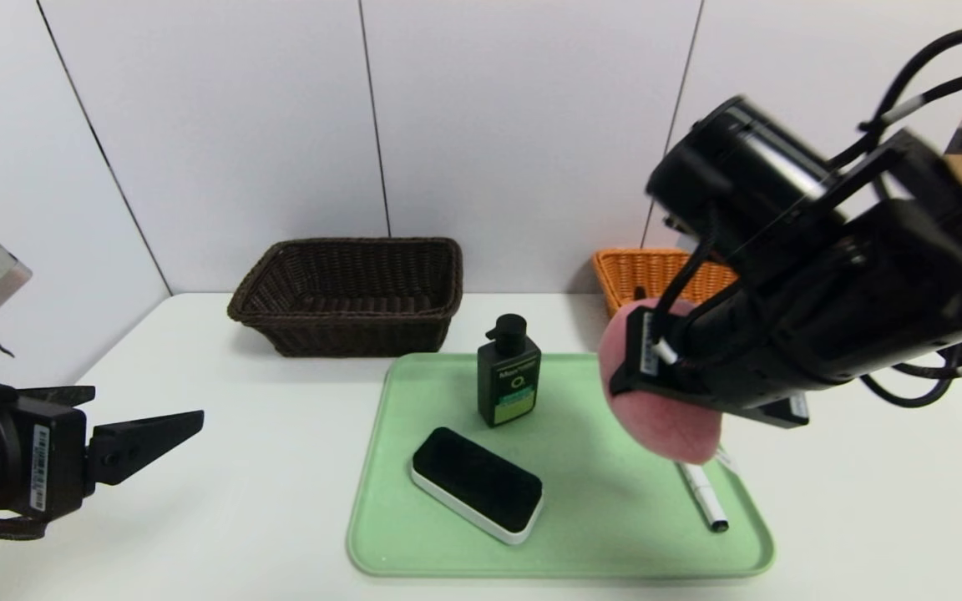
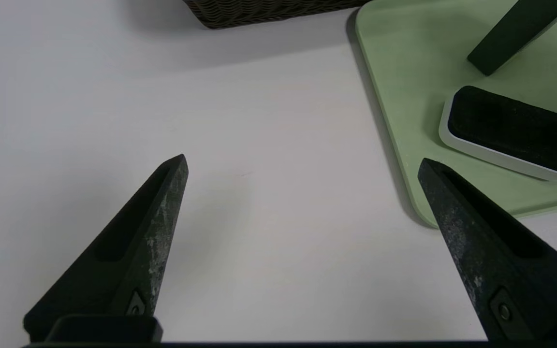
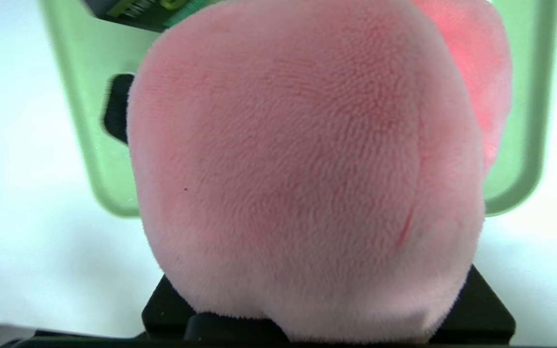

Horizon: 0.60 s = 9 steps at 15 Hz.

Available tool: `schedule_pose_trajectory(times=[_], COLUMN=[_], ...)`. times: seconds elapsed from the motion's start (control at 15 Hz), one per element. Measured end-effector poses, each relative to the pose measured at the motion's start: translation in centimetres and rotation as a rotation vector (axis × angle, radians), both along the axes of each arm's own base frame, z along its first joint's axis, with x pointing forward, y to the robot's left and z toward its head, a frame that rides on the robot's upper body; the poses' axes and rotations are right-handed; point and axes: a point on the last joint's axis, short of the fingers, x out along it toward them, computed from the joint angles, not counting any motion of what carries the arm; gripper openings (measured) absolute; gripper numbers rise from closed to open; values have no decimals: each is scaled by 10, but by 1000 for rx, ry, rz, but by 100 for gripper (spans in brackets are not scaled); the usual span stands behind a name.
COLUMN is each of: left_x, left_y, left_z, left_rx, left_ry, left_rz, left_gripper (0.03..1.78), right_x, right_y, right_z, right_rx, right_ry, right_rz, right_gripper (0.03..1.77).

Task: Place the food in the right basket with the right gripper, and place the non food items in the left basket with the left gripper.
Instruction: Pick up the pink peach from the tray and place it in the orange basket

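I will let go of the peach with my right gripper in the middle of the orange basket (image 1: 726, 282) by the basket's back side. The peach now hangs above the green tray.
The food, a pink plush peach (image 1: 666, 424) (image 3: 302, 169), hangs above the right side of the green tray (image 1: 589, 492), and my right gripper (image 1: 681, 367) is shut on it. The peach hides the fingertips in the right wrist view. On the tray are the non food items: a black pump bottle (image 1: 508, 373) standing upright, a black-topped white eraser (image 1: 477, 482) (image 2: 515, 130) and a white marker (image 1: 705, 499). My left gripper (image 1: 147, 405) (image 2: 301, 159) is open over bare table left of the tray, holding nothing.
The dark brown left basket (image 1: 364, 244) sits at the back, left of centre, against the wall. The orange right basket (image 1: 644, 269) is at the back right, partly behind my right arm. White table surrounds the tray.
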Motion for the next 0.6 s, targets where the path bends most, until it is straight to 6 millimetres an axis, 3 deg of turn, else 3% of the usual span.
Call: schedule_pose_trajectory(times=[0.33,0.47,0.6], left_x=[2,5,8], left_y=[-1,-2,-3], left_z=[1,3,4], left_rx=[7,1,3], left_ry=[-2,-17,-38], left_rz=[0,-2,-9], left_gripper=[169,169,169], right_x=[4,17,43], right_y=[-67,-94,-119], right_z=[66,72,71], right_rx=[133,166,231], right_ry=[-236,-253,-276], right_rz=[-143,-243,-341], right_gripper=[80,80,80])
